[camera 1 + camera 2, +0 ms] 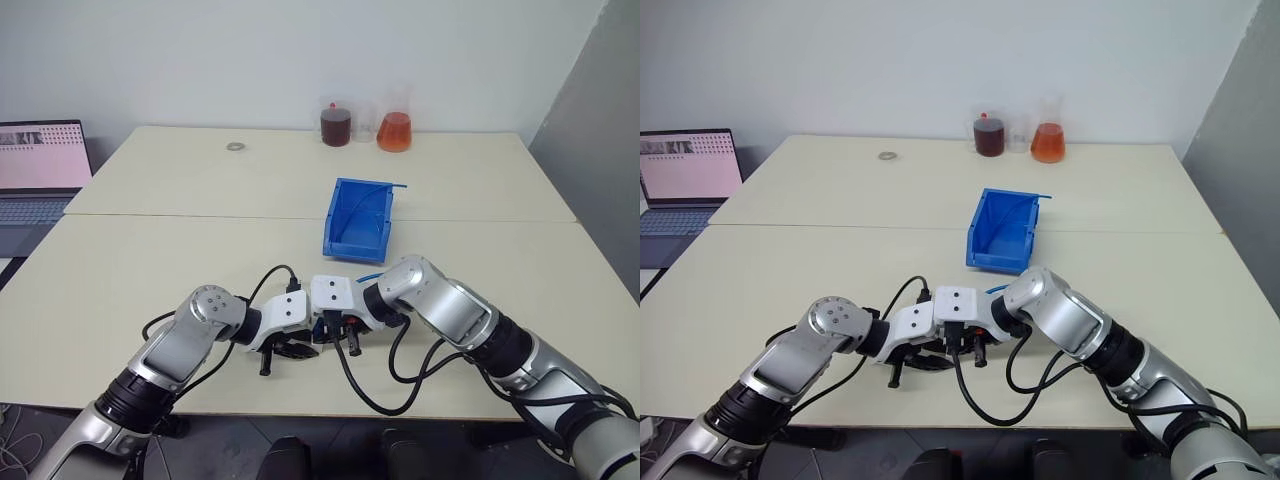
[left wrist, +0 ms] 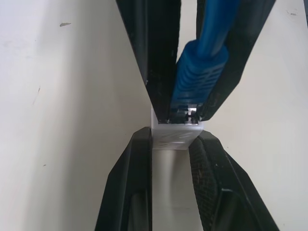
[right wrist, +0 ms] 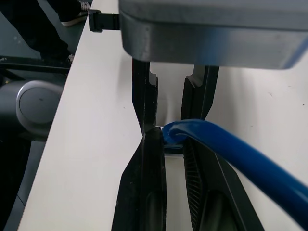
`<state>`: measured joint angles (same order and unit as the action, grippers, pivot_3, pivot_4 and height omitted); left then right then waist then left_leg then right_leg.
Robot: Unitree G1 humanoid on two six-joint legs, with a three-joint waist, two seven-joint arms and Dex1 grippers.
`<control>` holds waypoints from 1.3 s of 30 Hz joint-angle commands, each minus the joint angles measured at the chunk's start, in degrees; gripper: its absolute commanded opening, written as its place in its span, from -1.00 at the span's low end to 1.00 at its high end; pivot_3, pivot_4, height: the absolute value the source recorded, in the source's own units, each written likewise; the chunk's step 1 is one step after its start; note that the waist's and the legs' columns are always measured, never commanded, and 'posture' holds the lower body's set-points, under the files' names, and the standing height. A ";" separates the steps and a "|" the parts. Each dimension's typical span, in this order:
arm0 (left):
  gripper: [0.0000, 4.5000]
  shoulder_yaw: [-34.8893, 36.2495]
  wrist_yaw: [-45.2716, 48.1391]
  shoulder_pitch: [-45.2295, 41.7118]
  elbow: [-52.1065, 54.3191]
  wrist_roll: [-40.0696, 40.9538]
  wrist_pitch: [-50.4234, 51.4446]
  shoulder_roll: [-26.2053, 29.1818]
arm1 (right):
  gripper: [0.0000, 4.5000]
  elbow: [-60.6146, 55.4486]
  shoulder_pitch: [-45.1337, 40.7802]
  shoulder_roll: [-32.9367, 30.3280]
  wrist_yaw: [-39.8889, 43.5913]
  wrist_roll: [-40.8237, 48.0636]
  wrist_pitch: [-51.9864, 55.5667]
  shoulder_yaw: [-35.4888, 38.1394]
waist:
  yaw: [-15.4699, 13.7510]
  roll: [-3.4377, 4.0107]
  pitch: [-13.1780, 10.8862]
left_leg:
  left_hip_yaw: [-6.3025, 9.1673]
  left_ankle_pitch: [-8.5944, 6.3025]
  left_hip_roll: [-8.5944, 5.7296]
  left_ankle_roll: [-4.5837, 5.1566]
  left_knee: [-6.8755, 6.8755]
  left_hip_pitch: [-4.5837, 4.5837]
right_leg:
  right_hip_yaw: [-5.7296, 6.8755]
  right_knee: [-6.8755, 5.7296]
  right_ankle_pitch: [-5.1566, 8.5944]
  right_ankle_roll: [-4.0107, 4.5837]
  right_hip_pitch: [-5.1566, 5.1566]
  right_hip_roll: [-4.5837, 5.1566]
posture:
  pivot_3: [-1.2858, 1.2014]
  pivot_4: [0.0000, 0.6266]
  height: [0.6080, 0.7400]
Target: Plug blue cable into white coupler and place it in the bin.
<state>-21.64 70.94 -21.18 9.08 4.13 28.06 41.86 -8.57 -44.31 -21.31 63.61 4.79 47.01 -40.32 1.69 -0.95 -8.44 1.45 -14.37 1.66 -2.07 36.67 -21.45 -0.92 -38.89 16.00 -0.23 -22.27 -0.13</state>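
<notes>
Next, my right gripper opens, takes the blue plug farther back (image 2: 201, 72) and pushes it in, as its fingers crowd the open end of the white coupler.
My two grippers meet tip to tip just above the table near its front edge. The left gripper (image 2: 171, 139) is shut on the white coupler (image 2: 175, 135), a tiny white block between its black fingers. Facing it, the right gripper (image 3: 173, 139) is shut on the blue cable (image 2: 202, 72) just behind the plug. The plug's clear tip sits at the coupler's open end; how far it is in, I cannot tell. The cable (image 3: 231, 149) trails back over the right fingers. The blue bin (image 1: 358, 218) stands open and apart from both, farther back on the table.
Thick black robot cables (image 1: 370, 392) loop over the table's front edge under my right arm. Two flasks of brown (image 1: 336, 125) and orange (image 1: 394, 131) liquid stand at the back. A small ring (image 1: 236, 147) lies back left, and a laptop (image 1: 40, 170) sits far left.
</notes>
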 commanded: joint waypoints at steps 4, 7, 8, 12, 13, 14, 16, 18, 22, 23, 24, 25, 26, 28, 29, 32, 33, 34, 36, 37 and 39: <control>-0.66 -1.70 0.07 0.38 0.55 0.23 -0.57 -0.91 | -0.36 1.63 2.52 2.77 1.13 1.24 1.12 -3.85 | 0.01 0.01 -0.05 | 0.01 0.00 0.01 0.00 -0.01 0.00 | 0.01 0.00 0.00 0.01 -0.01 0.00 | 0.03 -0.52 1.00; -0.66 -1.64 0.00 0.49 0.39 0.17 -0.70 -0.85 | 0.01 1.40 2.54 2.98 0.62 1.32 1.55 -2.95 | -0.05 0.03 -0.15 | 0.01 0.00 0.00 0.00 -0.02 -0.02 | 0.03 0.00 0.01 0.01 -0.02 0.01 | 0.03 -0.52 1.00; -0.66 -1.58 0.00 0.59 0.29 0.15 -0.83 -0.75 | 0.12 0.99 2.53 2.87 0.60 1.77 2.06 -2.24 | -0.07 0.03 -0.19 | 0.02 0.00 0.01 0.00 -0.02 -0.02 | 0.04 0.00 0.01 0.01 -0.02 0.03 | 0.03 -0.52 1.00; -0.66 -1.33 -0.03 0.85 -0.02 0.14 -1.26 -0.38 | 0.12 -0.81 2.09 1.46 1.07 3.10 3.28 -0.04 | -0.10 0.01 -0.33 | 0.04 0.00 0.00 0.00 -0.01 -0.09 | 0.05 0.02 0.02 -0.04 -0.04 0.17 | 0.03 -0.52 1.00; -0.66 -1.27 -0.08 0.82 -0.15 0.12 -1.31 -0.36 | 0.12 -1.20 2.03 1.14 1.02 3.42 3.62 0.79 | -0.11 0.01 -0.38 | 0.04 -0.01 0.00 0.00 -0.01 -0.13 | 0.04 0.04 0.01 -0.07 -0.05 0.20 | 0.03 -0.52 1.00; -0.66 -1.23 -0.10 0.78 -0.28 0.10 -1.38 -0.35 | 0.12 -1.52 1.96 0.77 0.96 3.73 3.80 1.56 | -0.13 -0.01 -0.44 | 0.04 0.00 0.00 0.00 0.00 -0.20 | 0.06 0.06 0.01 -0.10 -0.08 0.22 | 0.03 -0.52 1.00; -0.66 -1.13 -0.15 0.70 -0.46 0.12 -1.45 -0.30 | 0.12 -1.83 1.85 0.06 0.28 4.27 3.70 3.17 | -0.19 -0.02 -0.54 | 0.04 -0.01 0.00 0.00 0.01 -0.31 | 0.10 0.12 0.01 -0.16 -0.11 0.27 | 0.03 -0.52 1.00; -0.66 -0.99 -0.13 0.67 -0.62 0.19 -1.57 -0.18 | 0.12 -2.02 1.79 -0.92 -0.13 4.85 3.68 4.58 | -0.21 -0.02 -0.58 | 0.05 0.00 0.00 0.00 0.02 -0.38 | 0.11 0.17 0.00 -0.20 -0.14 0.31 | 0.03 -0.52 1.00; -0.66 -0.68 -0.07 0.74 -0.80 0.29 -1.76 0.13 | 0.12 -4.22 2.74 -2.76 -0.50 6.62 4.85 6.64 | -0.20 -0.10 -0.72 | 0.04 -0.01 -0.01 0.00 0.02 -0.41 | 0.11 0.21 -0.01 -0.23 -0.14 0.34 | 0.03 -0.52 1.00; -0.66 -0.56 -0.07 0.76 -0.87 0.31 -1.82 0.20 | 0.12 -5.14 3.24 -3.01 -0.93 7.14 5.33 7.34 | -0.15 -0.08 -0.80 | 0.05 -0.01 0.00 0.00 0.01 -0.41 | 0.12 0.21 -0.01 -0.23 -0.14 0.33 | 0.03 -0.52 1.00; -0.66 -0.45 -0.10 0.75 -0.96 0.32 -1.84 0.21 | 0.12 -5.96 3.77 -3.11 -1.44 7.65 5.77 8.03 | -0.12 -0.07 -0.85 | 0.04 -0.01 0.00 0.00 0.01 -0.41 | 0.11 0.20 -0.01 -0.23 -0.16 0.31 | 0.03 -0.52 1.00; -0.66 -0.37 -0.07 0.75 -1.05 0.34 -1.88 0.25 | 0.12 -6.64 4.25 -3.07 -2.06 8.03 6.35 8.57 | -0.11 -0.07 -0.85 | 0.04 -0.01 0.00 0.00 0.01 -0.42 | 0.11 0.18 -0.01 -0.23 -0.19 0.30 | 0.03 -0.52 1.00; -0.66 -0.31 -0.06 0.77 -1.12 0.36 -1.94 0.29 | 0.12 -7.35 4.77 -3.13 -2.59 8.33 6.74 8.86 | -0.11 -0.08 -0.86 | 0.05 -0.01 0.00 0.00 0.00 -0.43 | 0.11 0.17 -0.01 -0.22 -0.21 0.28 | 0.03 -0.52 1.00; -0.66 -0.30 -0.05 0.72 -1.25 0.36 -2.03 0.28 | 0.12 -8.22 5.69 -2.73 -3.87 9.07 7.56 9.58 | -0.12 -0.09 -0.88 | 0.07 -0.01 0.00 0.00 0.00 -0.44 | 0.14 0.17 0.00 -0.22 -0.21 0.27 | 0.03 -0.52 1.00; -0.66 -0.32 -0.01 0.67 -1.35 0.36 -2.14 0.29 | 0.12 -8.54 5.97 -2.42 -4.47 9.51 7.87 9.86 | -0.12 -0.09 -0.88 | 0.07 -0.01 0.00 0.00 0.00 -0.44 | 0.13 0.17 -0.01 -0.22 -0.21 0.27 | 0.03 -0.52 1.00; -0.66 -0.42 0.11 0.39 -1.67 0.36 -2.38 0.31 | 0.12 -9.05 6.17 -1.08 -6.28 10.96 9.30 10.97 | -0.11 -0.09 -0.89 | 0.06 -0.01 0.00 0.00 0.00 -0.44 | 0.12 0.17 -0.01 -0.22 -0.22 0.27 | 0.03 -0.52 1.00; -0.66 -0.43 0.17 0.27 -1.79 0.36 -2.44 0.33 | 0.12 -9.10 6.10 -0.79 -6.74 11.32 9.56 11.15 | -0.11 -0.09 -0.90 | 0.06 -0.01 0.01 0.00 0.00 -0.45 | 0.12 0.17 -0.01 -0.22 -0.23 0.27 | 0.03 -0.52 1.00; -0.66 -0.43 0.23 0.15 -1.87 0.37 -2.46 0.33 | 0.12 -9.13 6.06 -0.59 -7.11 11.67 9.79 11.29 | -0.11 -0.09 -0.90 | 0.06 -0.01 0.01 0.00 0.00 -0.45 | 0.12 0.17 -0.01 -0.22 -0.23 0.27 | 0.03 -0.52 1.00; -0.66 -0.41 0.33 -0.08 -1.94 0.37 -2.45 0.35 | 0.12 -8.96 6.11 -0.36 -7.70 12.08 9.86 11.41 | -0.12 -0.11 -0.91 | 0.06 -0.01 0.01 0.00 0.00 -0.46 | 0.13 0.17 -0.01 -0.22 -0.23 0.27 | 0.03 -0.52 1.00; -0.66 -0.40 0.36 -0.13 -1.94 0.37 -2.43 0.35 | 0.12 -8.79 6.17 -0.34 -7.92 12.20 9.75 11.43 | -0.11 -0.11 -0.91 | 0.06 -0.01 0.01 0.00 0.00 -0.46 | 0.12 0.17 -0.01 -0.23 -0.24 0.27 | 0.03 -0.52 1.00; -0.66 -0.36 0.41 -0.15 -1.93 0.32 -2.41 0.35 | 0.12 -8.43 6.17 -0.54 -8.27 12.32 9.22 11.25 | -0.11 -0.11 -0.92 | 0.05 -0.01 0.01 0.00 0.00 -0.48 | 0.12 0.17 -0.01 -0.22 -0.27 0.27 | 0.03 -0.52 1.00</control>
<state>-20.95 71.62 -21.51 8.22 5.19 25.52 41.89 -15.57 -37.64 -22.07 55.89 16.34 56.80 -30.47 1.59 -1.05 -9.35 1.50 -14.38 1.67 -2.07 36.66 -21.94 -0.80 -38.72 15.99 -0.46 -22.56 0.14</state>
